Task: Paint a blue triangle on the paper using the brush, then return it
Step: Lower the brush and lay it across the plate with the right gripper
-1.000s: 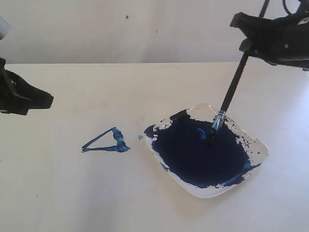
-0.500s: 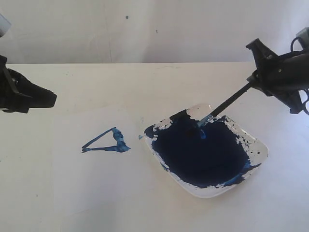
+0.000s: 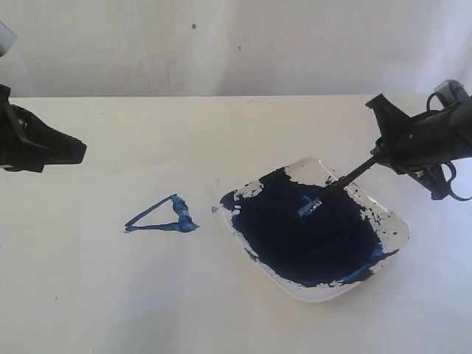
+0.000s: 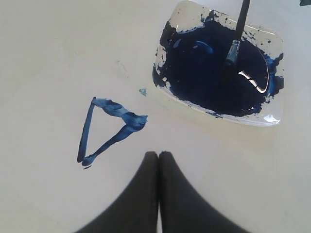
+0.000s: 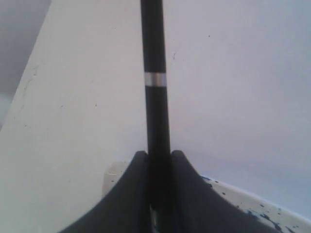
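My right gripper needs to set the brush down so it leans across the far spattered rim of the paint dish (image 3: 355, 198). The brush's tip is now just above the dark-blue paint.
The blue triangle (image 3: 161, 216) (image 4: 109, 128) is a thin outline with a smudged corner on the paper (image 3: 147, 273), a white sheet hard to tell from the table. My right gripper (image 3: 380, 147) (image 5: 158, 154) is shut on the black handle of the brush (image 3: 346, 177) (image 5: 154, 107), just beyond the far right rim of the paint dish (image 3: 391, 221). The brush (image 4: 239, 29) leans low over that rim, and its ferrule and tip hang just above the dark-blue paint pool (image 3: 310, 236). My left gripper (image 3: 74, 151) (image 4: 158, 154) hovers shut and empty at the left, near the triangle.
The clear square paint dish (image 4: 274, 114) sits right of the triangle, its rim spattered with blue. A small blue drop (image 4: 143, 91) lies between dish and triangle. A pale wall (image 3: 236, 44) rises behind the white table's (image 3: 66, 310) far edge.
My right gripper has come down and to the right, tipping the brush from steep to nearly flat. Its tip is now just above the paint. The left arm has barely shifted.
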Robot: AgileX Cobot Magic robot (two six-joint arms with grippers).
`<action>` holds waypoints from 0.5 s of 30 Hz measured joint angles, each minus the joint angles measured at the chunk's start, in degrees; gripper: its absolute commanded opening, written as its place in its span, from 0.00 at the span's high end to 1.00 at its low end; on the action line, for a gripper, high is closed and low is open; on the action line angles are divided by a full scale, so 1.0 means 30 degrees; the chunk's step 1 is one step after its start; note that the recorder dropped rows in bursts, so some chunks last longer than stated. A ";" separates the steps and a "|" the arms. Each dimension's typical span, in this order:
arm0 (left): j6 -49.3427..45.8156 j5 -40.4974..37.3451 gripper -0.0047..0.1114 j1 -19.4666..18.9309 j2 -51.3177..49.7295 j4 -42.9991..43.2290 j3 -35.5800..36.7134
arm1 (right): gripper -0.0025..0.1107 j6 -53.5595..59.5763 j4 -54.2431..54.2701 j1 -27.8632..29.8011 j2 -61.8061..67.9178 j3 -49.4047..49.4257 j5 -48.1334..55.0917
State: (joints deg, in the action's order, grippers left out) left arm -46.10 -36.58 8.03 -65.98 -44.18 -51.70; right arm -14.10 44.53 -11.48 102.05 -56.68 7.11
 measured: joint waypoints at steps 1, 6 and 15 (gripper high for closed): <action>0.0000 0.0000 0.96 0.0000 0.0000 0.0000 0.0000 | 0.98 -0.0038 0.0000 0.0000 0.0148 0.0000 0.0000; 0.0000 0.0000 0.96 0.0000 0.0000 0.0000 0.0000 | 0.98 -0.0457 0.0000 0.0000 0.0846 0.0000 0.0000; 0.0000 0.0000 0.96 0.0000 0.0000 -0.0073 0.0000 | 0.98 -0.0603 0.0000 -0.0034 0.1616 0.0000 0.0000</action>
State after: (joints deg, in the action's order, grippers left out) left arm -46.10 -36.58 8.03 -65.98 -44.40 -51.70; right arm -15.91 44.53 -11.58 106.90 -56.68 7.11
